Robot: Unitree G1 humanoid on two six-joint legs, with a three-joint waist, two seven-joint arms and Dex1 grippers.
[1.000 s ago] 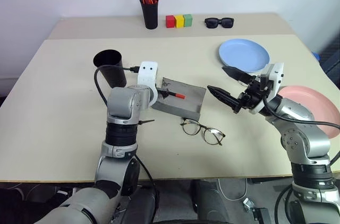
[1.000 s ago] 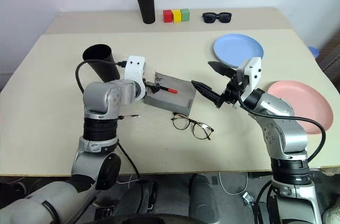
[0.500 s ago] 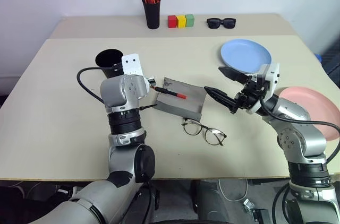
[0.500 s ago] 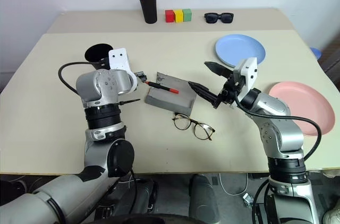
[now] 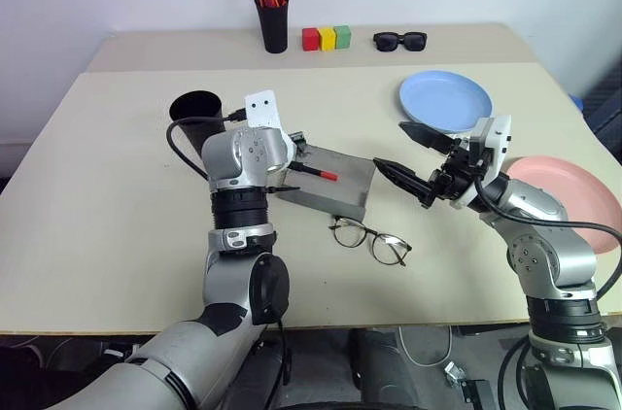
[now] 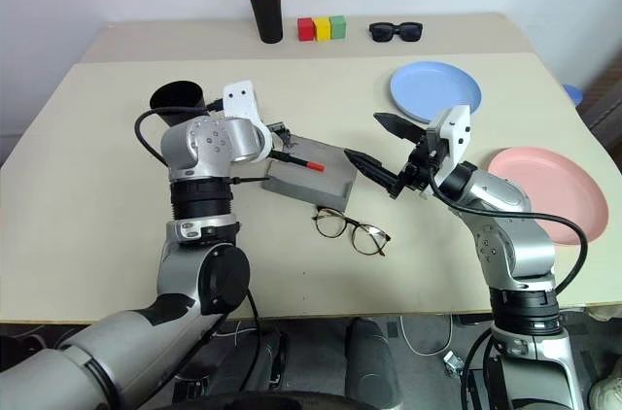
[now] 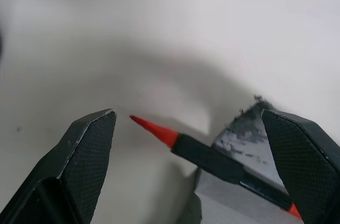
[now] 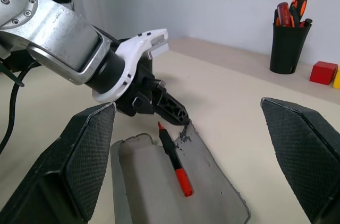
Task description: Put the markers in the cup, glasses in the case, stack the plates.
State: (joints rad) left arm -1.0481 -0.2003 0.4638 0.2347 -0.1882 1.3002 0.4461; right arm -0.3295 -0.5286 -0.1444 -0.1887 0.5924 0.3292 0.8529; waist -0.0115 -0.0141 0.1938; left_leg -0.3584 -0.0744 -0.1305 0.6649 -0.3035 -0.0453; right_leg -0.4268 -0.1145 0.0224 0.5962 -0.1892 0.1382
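My left gripper should close its fingers to straighten the marker that lies slanted between them, then take its black body [image 7: 236,173] farther from the marker's tip.
A black marker with a red cap [image 5: 313,172] lies on top of the grey case [image 5: 340,191] at mid-table. My left gripper [image 5: 290,165] is open at the case's left end, and the marker's red tip [image 7: 154,128] lies between its fingers [image 7: 87,149] without touching them. The black cup [image 5: 194,114] stands behind that arm, partly hidden. Wire-rimmed glasses [image 5: 371,240] lie on the table just in front of the case. My right gripper [image 5: 393,144] hovers open and empty to the right of the case. The blue plate [image 5: 445,99] and the pink plate [image 5: 573,191] lie apart on the right.
At the back stand a black pen holder with orange-tipped pens [image 5: 274,21], red, yellow and green blocks [image 5: 327,38] and black sunglasses [image 5: 400,40]. A black cable [image 5: 180,153] loops from my left wrist near the cup.
My left wrist has rolled and the hand has edged in toward the marker's end on the case. The marker, case and right arm have stayed put.
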